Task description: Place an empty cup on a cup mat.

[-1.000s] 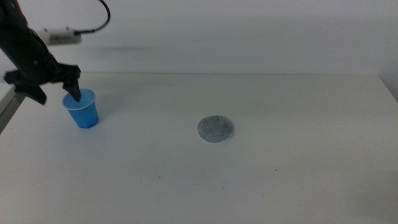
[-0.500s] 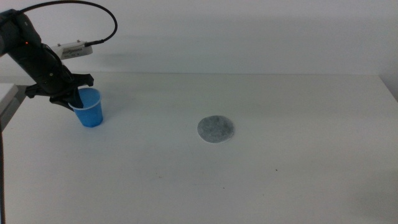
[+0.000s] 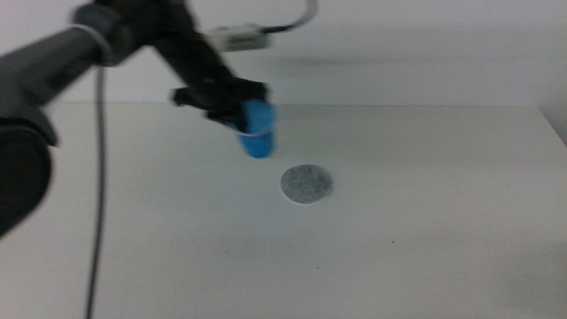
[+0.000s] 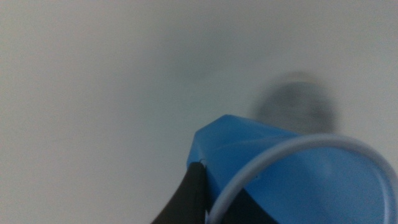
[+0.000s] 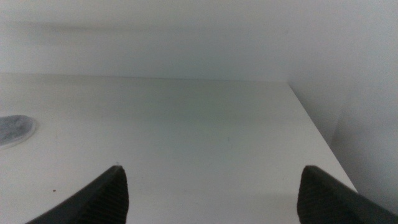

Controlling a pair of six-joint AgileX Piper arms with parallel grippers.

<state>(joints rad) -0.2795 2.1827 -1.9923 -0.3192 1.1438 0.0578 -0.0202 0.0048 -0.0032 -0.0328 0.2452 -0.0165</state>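
The blue cup will go down upright on the middle of the grey cup mat (image 3: pixel 305 186) (image 4: pixel 296 111) from my left gripper.
My left gripper (image 3: pixel 237 113) is shut on the rim of the blue cup (image 3: pixel 259 129) and holds it in the air, tilted, just left of and behind the grey cup mat (image 3: pixel 307 183). The picture is blurred by motion. In the left wrist view the cup (image 4: pixel 292 174) fills the near corner, with one jaw outside its wall and one inside, and the mat (image 4: pixel 300 102) shows blurred beyond it. The left gripper (image 4: pixel 211 190) grips at the pale rim. My right gripper (image 5: pixel 214 193) is open and empty and is out of the middle view. The mat (image 5: pixel 12 127) lies far off to its side.
The white table (image 3: pixel 425 230) ends at a right edge (image 5: pixel 317 134). A pale wall stands behind. A small white box with a black cable (image 3: pixel 239 37) rides on the left arm.
The left gripper has lifted the cup off the table at the far left and carried it rightwards to near the mat. The mat has not moved.
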